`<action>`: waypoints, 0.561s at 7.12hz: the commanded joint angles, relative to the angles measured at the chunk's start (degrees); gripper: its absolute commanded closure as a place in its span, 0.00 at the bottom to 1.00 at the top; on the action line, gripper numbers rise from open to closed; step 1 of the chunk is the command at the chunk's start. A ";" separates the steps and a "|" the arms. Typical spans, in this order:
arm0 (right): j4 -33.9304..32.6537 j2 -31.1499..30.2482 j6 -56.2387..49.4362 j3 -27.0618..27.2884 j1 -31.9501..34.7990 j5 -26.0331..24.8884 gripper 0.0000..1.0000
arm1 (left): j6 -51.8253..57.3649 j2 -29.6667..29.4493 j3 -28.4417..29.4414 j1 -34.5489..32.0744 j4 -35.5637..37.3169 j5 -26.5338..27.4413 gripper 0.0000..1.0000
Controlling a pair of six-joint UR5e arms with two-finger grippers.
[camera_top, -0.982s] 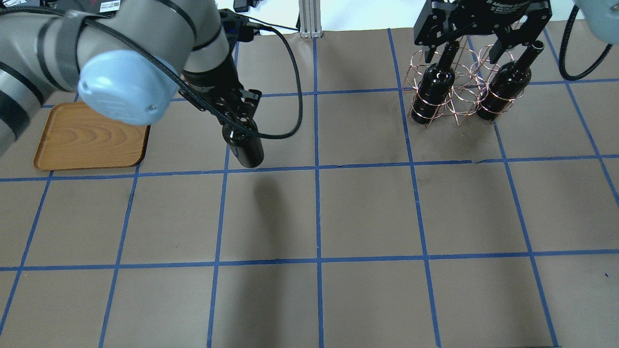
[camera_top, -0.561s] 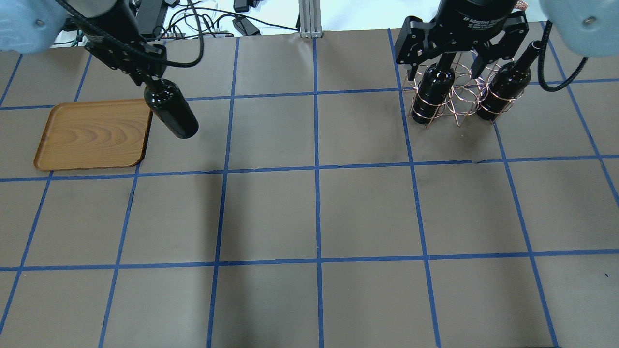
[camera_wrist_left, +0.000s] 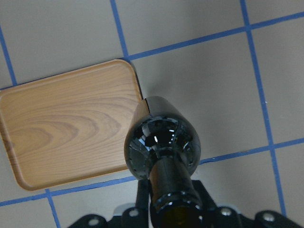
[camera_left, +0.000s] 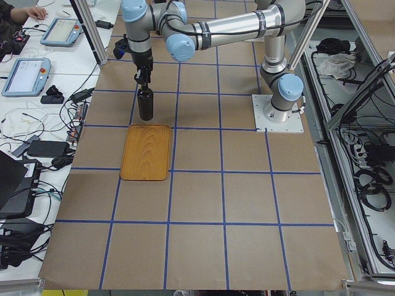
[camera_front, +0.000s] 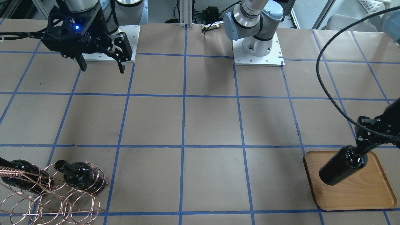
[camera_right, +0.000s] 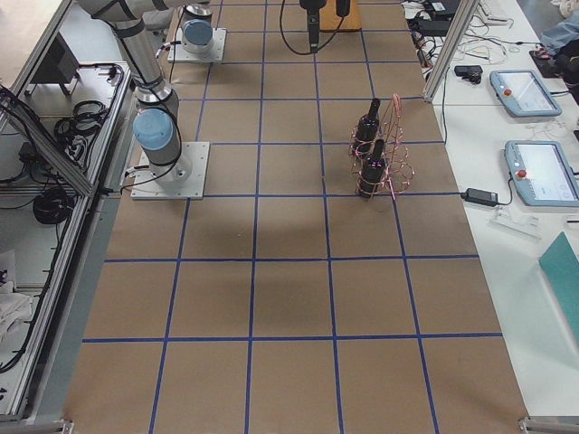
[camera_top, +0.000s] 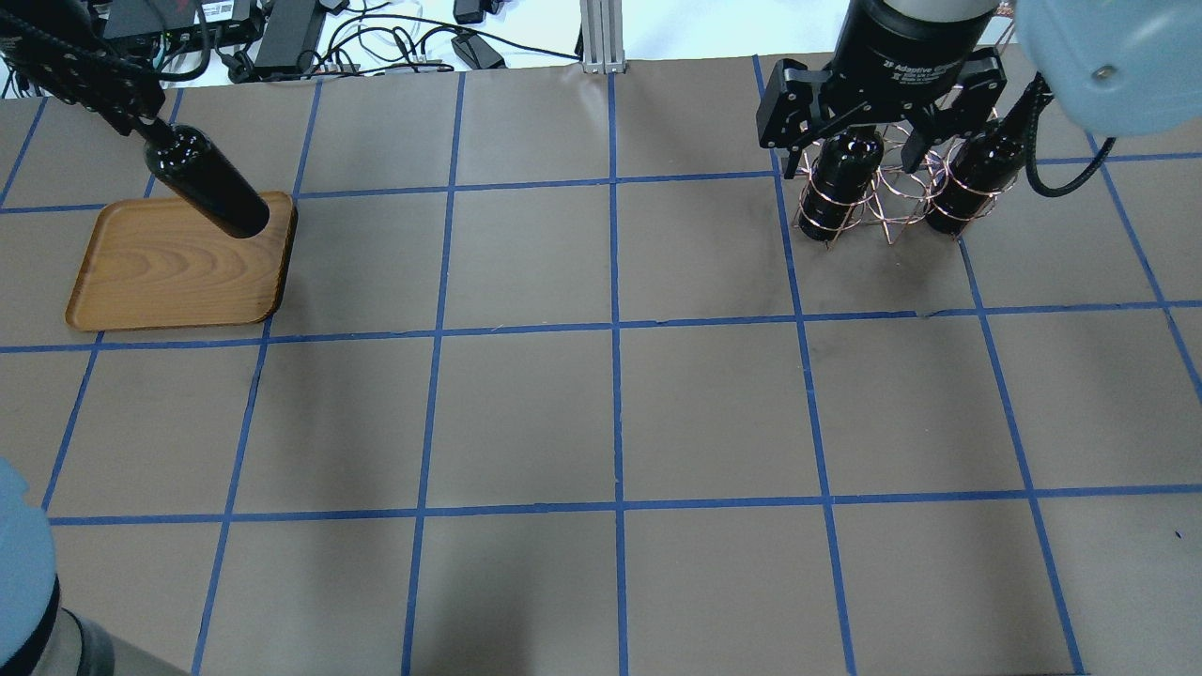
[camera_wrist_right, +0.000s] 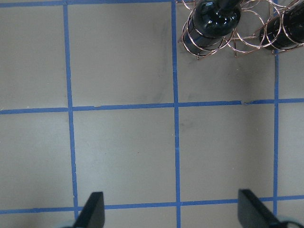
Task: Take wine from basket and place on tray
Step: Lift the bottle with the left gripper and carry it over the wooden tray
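Observation:
The robot's left gripper will release the wine bottle so it stands on its base in the middle of the wooden tray [camera_front: 349, 182] [camera_wrist_left: 77, 124].
My left gripper [camera_top: 141, 127] is shut on the neck of a near-black wine bottle [camera_top: 208, 191], which hangs base-down above the far right corner of the wooden tray [camera_top: 160, 272]. The left wrist view shows the bottle [camera_wrist_left: 161, 142] over the tray's [camera_wrist_left: 66, 128] right edge. The front view shows bottle [camera_front: 342, 165], tray [camera_front: 359, 190] and left gripper [camera_front: 364, 143]. My right gripper [camera_top: 859, 141] is open and empty, high above the open table in front of the copper wire basket [camera_top: 887, 205]. The basket holds two more bottles [camera_top: 840, 183] [camera_top: 977, 178].
Brown paper with blue tape squares covers the table [camera_top: 610, 413]. The basket [camera_front: 47, 200] stands at the far right of the table, the tray at the far left. Cables and devices [camera_top: 310, 38] lie beyond the far edge. The two arm bases [camera_front: 257, 50] stand at the near side.
My left arm has carried the bottle leftward, from the open table right of the tray to above the tray's far right corner. My right gripper has drawn away toward the near side, clear of the basket, still open.

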 commanded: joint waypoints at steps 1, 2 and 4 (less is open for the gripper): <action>-1.87 -0.15 -0.04 0.55 0.01 0.01 0.00 | 7.86 -4.22 1.12 5.29 4.01 -0.53 1.00; -2.04 -0.15 -0.04 0.55 0.01 -0.07 0.00 | 8.42 -4.93 1.04 6.88 4.12 -1.05 1.00; -2.83 -0.15 -0.04 0.55 -0.08 -0.07 0.00 | 9.57 -6.34 1.04 8.64 4.21 -1.49 1.00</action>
